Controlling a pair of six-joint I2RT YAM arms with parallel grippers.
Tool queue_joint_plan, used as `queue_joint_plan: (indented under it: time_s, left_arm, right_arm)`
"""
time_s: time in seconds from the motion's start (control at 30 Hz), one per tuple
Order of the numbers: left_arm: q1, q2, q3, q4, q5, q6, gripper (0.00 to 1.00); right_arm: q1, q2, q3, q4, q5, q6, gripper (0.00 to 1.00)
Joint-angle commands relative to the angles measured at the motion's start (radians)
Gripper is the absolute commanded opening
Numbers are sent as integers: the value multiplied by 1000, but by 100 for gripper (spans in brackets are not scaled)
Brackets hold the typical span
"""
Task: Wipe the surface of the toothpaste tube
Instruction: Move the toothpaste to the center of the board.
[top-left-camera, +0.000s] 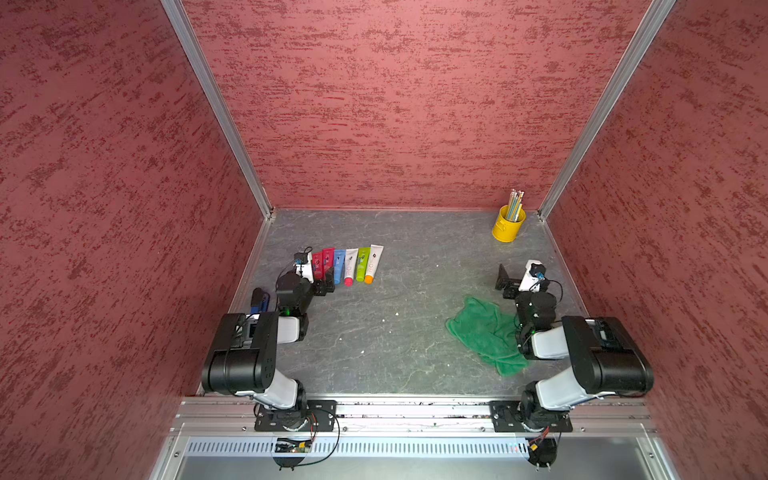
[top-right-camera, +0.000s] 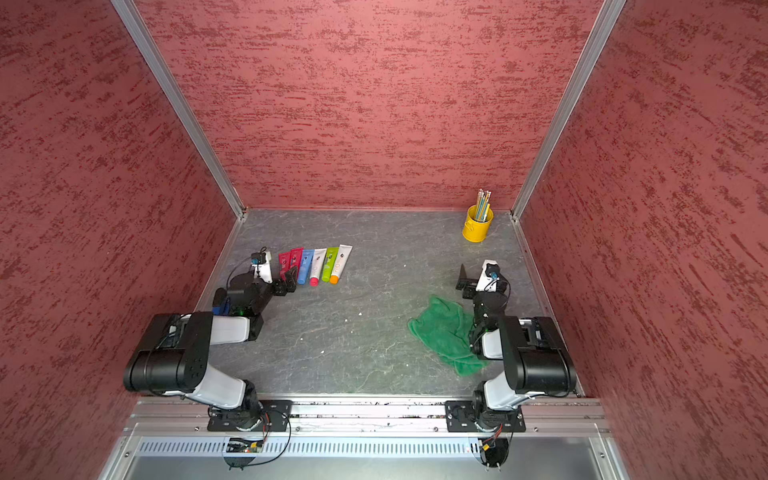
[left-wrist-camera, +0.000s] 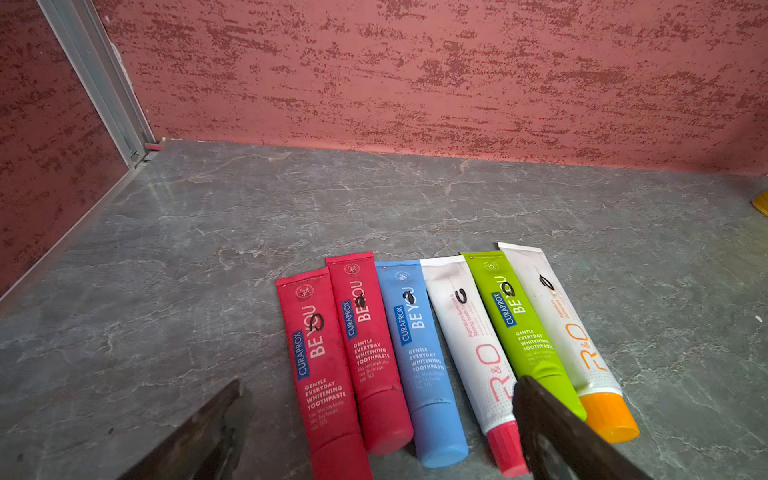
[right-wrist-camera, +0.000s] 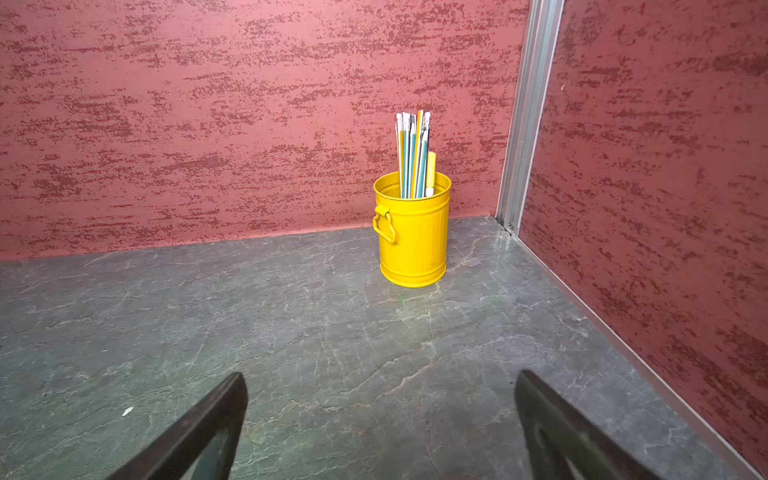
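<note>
The white tube with an orange cap is beside the green tube, and my left gripper should close on the cap end (top-left-camera: 369, 275) (left-wrist-camera: 600, 392) of that white tube.
Several toothpaste tubes lie side by side on the grey table, seen in both top views (top-left-camera: 351, 266) (top-right-camera: 318, 266). In the left wrist view they are two red tubes (left-wrist-camera: 320, 353) (left-wrist-camera: 368, 345), a blue tube (left-wrist-camera: 419, 353), a white tube with a red cap (left-wrist-camera: 465, 332), a green tube (left-wrist-camera: 515, 328) and a white tube with an orange cap (left-wrist-camera: 565, 332). Each bears a black scribble. My left gripper (left-wrist-camera: 380, 386) (top-left-camera: 322, 286) is open just over the cap ends, holding nothing. A green cloth (top-left-camera: 486, 332) (top-right-camera: 446, 332) lies crumpled at the right. Behind it, my right gripper (top-left-camera: 505, 282) (right-wrist-camera: 380, 378) is open and empty.
A yellow tin with pencils (top-left-camera: 508, 226) (right-wrist-camera: 413, 232) stands in the back right corner. A dark blue object (top-left-camera: 259, 301) lies by the left wall beside the left arm. Red walls close in three sides of the table (top-left-camera: 395, 332).
</note>
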Motion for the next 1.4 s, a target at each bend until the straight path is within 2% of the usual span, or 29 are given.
queue_joint_plan:
  time_s: [0.0,0.57,0.63,0.73,0.87,0.97,1.03,1.07,1.13,1.17,1.27,1.37]
  left_arm:
    - [1,1,3,21,5,8,100]
    - [-1,1,3,21,1,9,100]
    - [-9,2,6,13,-53,3,100]
    - [-18,0,3,17,-67,7,100]
    - [-76,-53,-11,16,-237,19,100]
    - [-181,-203,52,-212,-425,68,100]
    - [-277,-264,118,-373,-564,85,100]
    - [-326,-282,150,-451,-628,88,100]
    - [-397,-304,216,-572,-696,40,100]
    - [-417,-309,273,-686,-701,-37,100]
    - [-410,-284,431,-984,-572,-205,100]
    - [-426,-256,489,-1056,-401,-238,100]
  right_arm:
    - [5,1,17,4,13,1,99]
    - [5,0,14,6,12,2,99]
    - [5,-1,14,7,12,2,99]
    - [5,-3,11,11,15,2,99]
    - [6,-125,4,-66,78,25,99]
    - [7,-293,60,-333,156,118,99]
    - [5,-388,133,-538,193,320,99]
    - [5,-423,164,-626,145,374,99]
    - [5,-452,162,-639,32,417,99]
    - [6,-457,142,-622,26,477,99]
    - [4,-448,71,-469,-50,550,99]
    - [5,-405,134,-536,-154,533,92]
